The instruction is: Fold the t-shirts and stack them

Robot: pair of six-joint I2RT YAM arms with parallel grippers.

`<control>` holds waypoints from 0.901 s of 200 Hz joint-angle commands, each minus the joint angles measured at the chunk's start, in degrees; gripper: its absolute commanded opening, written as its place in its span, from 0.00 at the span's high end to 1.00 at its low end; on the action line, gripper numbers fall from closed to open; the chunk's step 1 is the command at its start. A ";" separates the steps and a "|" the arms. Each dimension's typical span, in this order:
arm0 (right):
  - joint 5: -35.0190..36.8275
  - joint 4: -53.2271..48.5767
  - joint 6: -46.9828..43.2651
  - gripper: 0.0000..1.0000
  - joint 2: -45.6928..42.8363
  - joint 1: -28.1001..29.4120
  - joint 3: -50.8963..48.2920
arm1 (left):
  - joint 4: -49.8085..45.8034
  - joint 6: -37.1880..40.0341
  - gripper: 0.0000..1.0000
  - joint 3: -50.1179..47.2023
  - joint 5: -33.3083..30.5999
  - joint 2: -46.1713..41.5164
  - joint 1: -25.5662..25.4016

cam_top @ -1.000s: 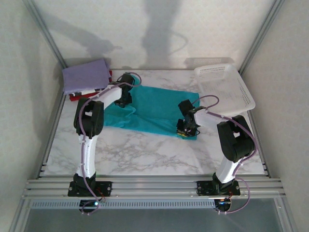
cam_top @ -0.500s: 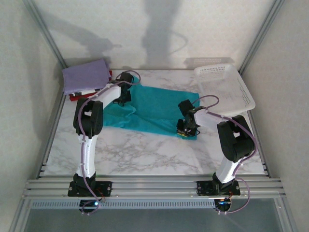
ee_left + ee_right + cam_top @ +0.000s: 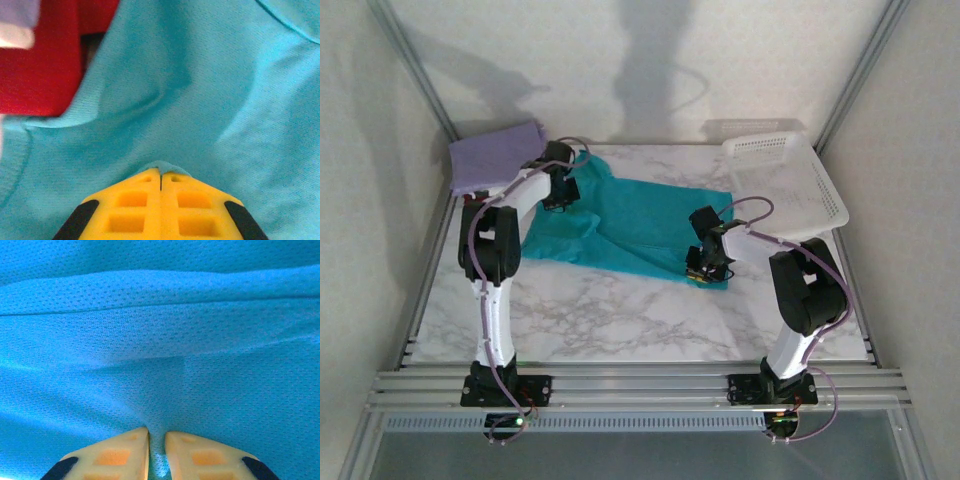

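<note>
The teal t-shirt's edge is lying against the red t-shirt, so next I open my left gripper, grab the cloth by the crumpled fold (image 3: 584, 228) and pull it clear.
The teal t-shirt (image 3: 640, 225) lies spread across the middle of the marble table. My left gripper (image 3: 558, 192) is at its far left part, beside the stack, shut on a pinch of teal cloth (image 3: 165, 166). The stack holds a folded lavender t-shirt (image 3: 495, 155) on top. In the left wrist view a red t-shirt (image 3: 45, 60) shows below the lavender one (image 3: 17, 10), right against the teal edge. My right gripper (image 3: 705, 268) is at the shirt's near right corner, shut on a fold of the teal cloth (image 3: 160, 390).
A white perforated basket (image 3: 790, 185) leans at the back right corner. Bare marble (image 3: 620, 320) stretches in front of the shirt toward the arm bases. Metal frame posts and walls close in both sides.
My left gripper has moved left and back toward the stack, dragging the teal shirt's far left part with it. The right gripper has stayed put.
</note>
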 commanded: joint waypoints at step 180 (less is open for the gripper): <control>4.00 -6.67 -0.81 0.81 6.62 0.37 -2.83 | 0.96 -5.60 1.00 2.69 28.82 3.75 9.50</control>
